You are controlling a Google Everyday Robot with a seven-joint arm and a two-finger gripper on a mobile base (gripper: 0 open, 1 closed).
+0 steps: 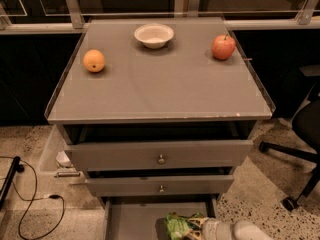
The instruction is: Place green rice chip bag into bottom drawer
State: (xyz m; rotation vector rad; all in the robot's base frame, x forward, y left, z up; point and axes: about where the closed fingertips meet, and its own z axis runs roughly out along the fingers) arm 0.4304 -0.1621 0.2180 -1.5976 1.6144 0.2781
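Observation:
My gripper is going to let go of the green rice chip bag on the bottom drawer's inside (177,226), a little off its middle toward the chair. The bag is now low over the drawer floor.
The green rice chip bag (179,226) is bright green and wrinkly, low over the floor of the bottom drawer (135,221), which is pulled out at the bottom edge of the camera view. My white gripper (200,227) comes in from the lower right and is shut on the bag's right end. The bag sits right of the drawer's middle; whether it touches the floor I cannot tell. Part of the drawer is cut off by the frame edge.
Two grey drawers with round knobs (160,159) sit above, slightly open. On the cabinet top are an orange (94,61), a white bowl (154,35) and a red apple (223,47). A black office chair base (295,154) stands at right, cables (35,204) at left.

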